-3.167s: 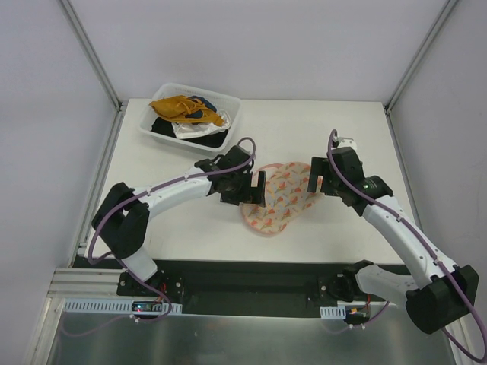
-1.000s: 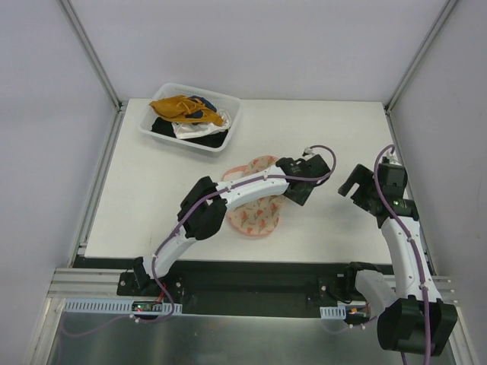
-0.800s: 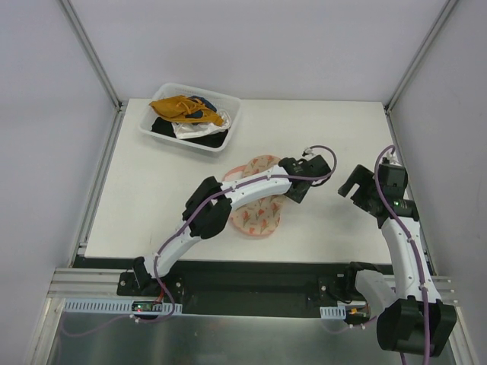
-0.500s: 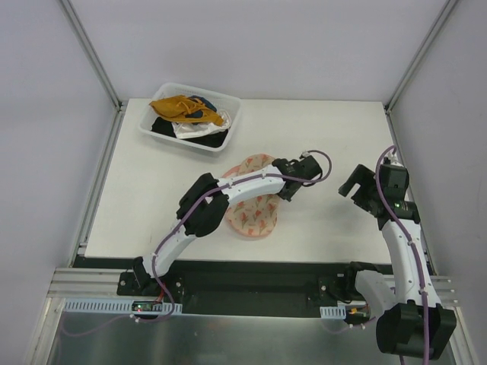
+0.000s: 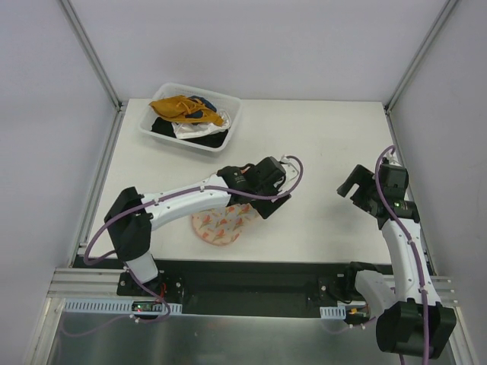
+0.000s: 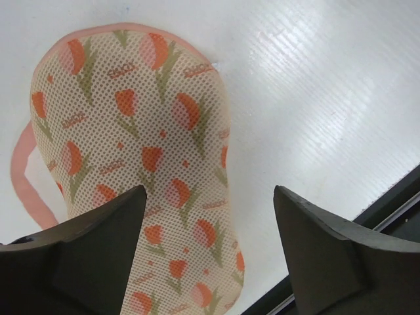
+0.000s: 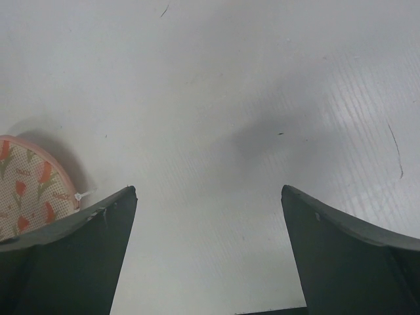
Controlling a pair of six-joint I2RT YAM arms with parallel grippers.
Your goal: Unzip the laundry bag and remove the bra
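My left gripper is going to close on the side edge [image 5: 257,215] [image 6: 215,136] of the laundry bag that faces the table's dark front edge, near the zipper pull.
The laundry bag [image 5: 217,226], pale pink mesh with orange-red tulip prints, lies flat near the table's front edge, partly under my left arm. In the left wrist view the laundry bag [image 6: 131,144] fills the left half, and a pink edge band curls out at its left. My left gripper [image 5: 266,204] [image 6: 210,190] hovers above the bag's right end, open, with nothing between its fingers. My right gripper [image 5: 350,185] [image 7: 209,189] stands open over bare table at the right. One end of the laundry bag [image 7: 29,184] shows at that view's left edge. The bra is hidden.
A clear plastic bin [image 5: 233,118] holding mustard-yellow, white and black clothes stands at the back left. The table's dark front edge [image 6: 394,197] runs just in front of the bag. Metal frame posts rise at the back corners.
My left arm has swung back from the right toward the front left. The laundry bag has shifted with it toward the table's front edge. The right arm has moved to the right.
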